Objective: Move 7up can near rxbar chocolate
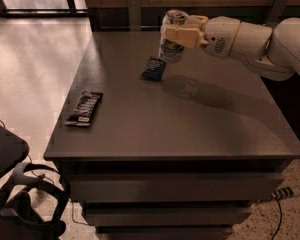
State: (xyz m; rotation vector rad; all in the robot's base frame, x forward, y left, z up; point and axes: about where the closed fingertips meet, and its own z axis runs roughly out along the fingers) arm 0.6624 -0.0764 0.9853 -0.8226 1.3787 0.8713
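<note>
Next, I set the 7up can on the grey table (117,117) beside the rxbar chocolate, toward the table's middle.
My gripper (176,34) is shut on the 7up can (172,48) and holds it in the air above the far middle of the grey table (190,129). The can is pale with a silver top and hangs upright, just right of and above a short dark navy-blue wrapper (153,68). The rxbar chocolate (84,108), a long black wrapper with white lettering, lies flat near the table's left edge, well to the left of and nearer than the can. My white arm (255,41) reaches in from the right.
The table has drawers (165,189) on its front. A dark headset with a strap (27,204) lies on the floor at the lower left. A cable (280,196) runs along the floor at the lower right. A wooden wall stands behind the table.
</note>
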